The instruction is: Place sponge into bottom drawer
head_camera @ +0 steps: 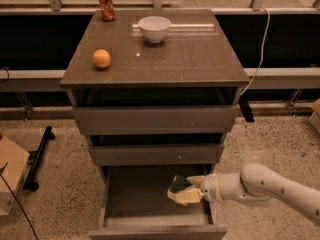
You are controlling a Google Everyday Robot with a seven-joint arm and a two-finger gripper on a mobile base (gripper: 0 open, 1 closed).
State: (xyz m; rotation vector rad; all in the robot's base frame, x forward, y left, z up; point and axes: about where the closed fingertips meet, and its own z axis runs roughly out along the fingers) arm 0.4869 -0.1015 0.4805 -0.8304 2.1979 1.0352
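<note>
Next, I should lower the sponge and release it on the bottom drawer's inside [185, 198], near the side closest to my white arm. It is still held well above the drawer's bottom now, so it's too early to let go.
The bottom drawer [135, 196] of the grey-brown cabinet is pulled out, and its flat floor shows. My gripper [189, 189] reaches in from the right and hangs over the drawer's right half. It is shut on the sponge [176, 184], whose dark green top shows above pale yellow foam. The sponge is held well above the drawer floor, near the right wall. My white arm [265, 186] runs off to the lower right.
The two upper drawers [155, 120] stand slightly ajar. An orange [101, 58], a white bowl [154, 28] and a red can [106, 5] sit on the cabinet top. A cardboard box [10, 176] and a black stand [37, 159] are on the floor at left.
</note>
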